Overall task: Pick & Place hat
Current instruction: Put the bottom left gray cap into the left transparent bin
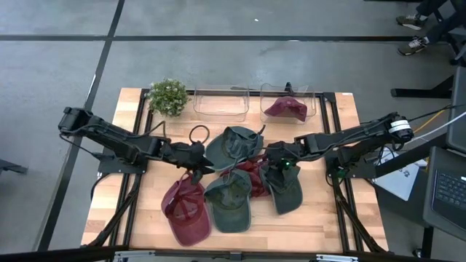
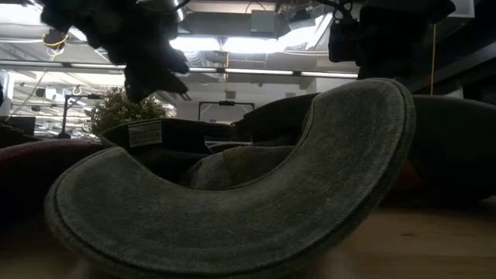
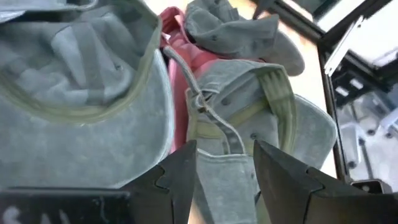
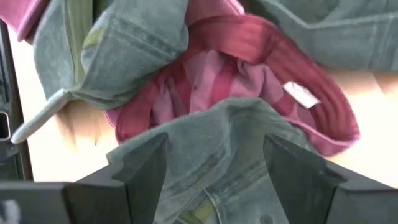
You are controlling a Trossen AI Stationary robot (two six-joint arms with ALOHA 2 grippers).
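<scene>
The middle green cap is next for my right gripper, which should go there and close on the side of its top [image 1: 239, 183] [image 4: 152, 46] beside the red cap.
Several caps lie heaped at the table's middle: a green one [image 1: 233, 145] farthest back, a red one [image 1: 251, 171], a green one [image 1: 229, 198], a dark green one [image 1: 285, 191] and a maroon one [image 1: 186, 212] at the near left. My left gripper [image 1: 195, 164] is open, slanting down over the middle green cap's strap end [image 3: 217, 134]. My right gripper [image 1: 278, 159] is open, its fingers on either side of the dark green cap's crown [image 4: 214, 140], next to the red cap [image 4: 249, 68]. My right gripper slants down from the table's right over the dark green cap's crown [image 4: 214, 155], which lies on the table between its spread fingers. Whether the fingers touch the cloth I cannot tell.
Two clear bins stand at the far edge, the left one [image 1: 220, 104] bare and the right one [image 1: 306, 102] holding a maroon cap [image 1: 285, 109]. A small potted plant [image 1: 168, 96] stands at the far left. A black loop of my left arm's cable is beside the far green cap.
</scene>
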